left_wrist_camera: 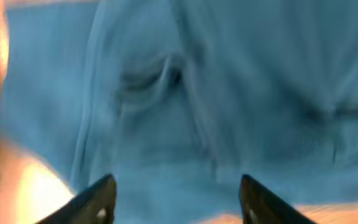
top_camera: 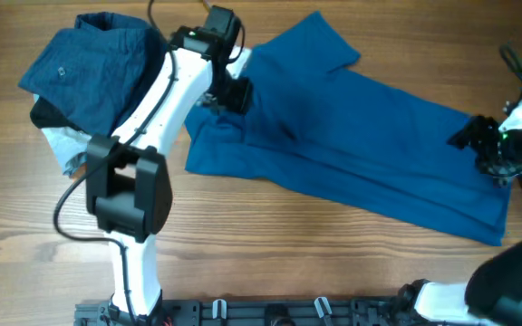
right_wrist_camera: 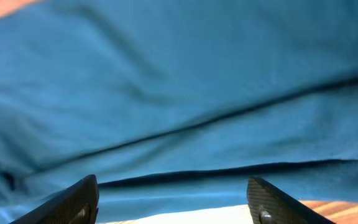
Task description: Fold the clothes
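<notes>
Next, I take the garment's hem (top_camera: 499, 225) with my right gripper while my left gripper pulls the other end back toward my base, because the blue garment's front edge slants across the table.
A blue garment (top_camera: 352, 145) lies spread across the middle and right of the wooden table, folded lengthwise with creases. My left gripper (top_camera: 229, 95) hovers over its left end, open, with blue cloth filling the left wrist view (left_wrist_camera: 229, 93) between the fingertips (left_wrist_camera: 176, 202). My right gripper (top_camera: 483, 136) is over the garment's right end, open, with layered blue cloth edges in the right wrist view (right_wrist_camera: 179, 93) between the fingertips (right_wrist_camera: 173, 202). Neither gripper holds cloth.
A pile of clothes, dark blue on top (top_camera: 89, 63) with a pale piece beneath (top_camera: 66, 145), sits at the back left. The bare wooden table (top_camera: 270, 244) runs along the front. The arm bases stand at the front edge.
</notes>
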`<state>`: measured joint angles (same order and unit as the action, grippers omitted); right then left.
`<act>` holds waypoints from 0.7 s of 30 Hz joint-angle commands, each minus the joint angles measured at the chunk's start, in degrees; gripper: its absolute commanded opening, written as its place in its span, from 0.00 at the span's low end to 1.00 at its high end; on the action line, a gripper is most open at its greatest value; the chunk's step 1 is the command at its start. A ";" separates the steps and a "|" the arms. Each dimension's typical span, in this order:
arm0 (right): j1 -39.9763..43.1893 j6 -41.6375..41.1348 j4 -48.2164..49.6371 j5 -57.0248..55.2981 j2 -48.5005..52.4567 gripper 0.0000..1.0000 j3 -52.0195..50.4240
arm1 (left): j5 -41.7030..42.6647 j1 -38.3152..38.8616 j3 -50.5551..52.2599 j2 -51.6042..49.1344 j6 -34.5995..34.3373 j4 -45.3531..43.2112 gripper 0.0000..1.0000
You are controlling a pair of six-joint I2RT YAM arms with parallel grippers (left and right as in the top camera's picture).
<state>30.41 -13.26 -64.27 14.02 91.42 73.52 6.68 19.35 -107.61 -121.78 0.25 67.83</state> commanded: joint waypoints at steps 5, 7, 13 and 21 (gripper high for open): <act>7.52 -0.13 -2.51 -0.57 4.98 0.88 -0.90 | -0.83 -8.98 8.72 2.93 -10.14 9.22 0.64; 9.62 0.92 -3.34 -0.87 5.03 0.89 -1.55 | 1.46 -10.60 13.92 2.93 -10.10 4.85 0.66; 13.94 1.03 2.71 -0.92 5.03 0.95 -8.90 | 6.34 -10.69 23.47 2.93 -9.70 -7.93 0.78; 16.50 -3.93 9.57 -7.80 5.03 0.95 -14.82 | 6.36 -10.75 29.79 2.99 -9.70 -9.01 0.04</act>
<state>46.28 -14.98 -56.05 10.83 96.33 58.94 12.34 8.56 -79.40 -118.48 -9.47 57.01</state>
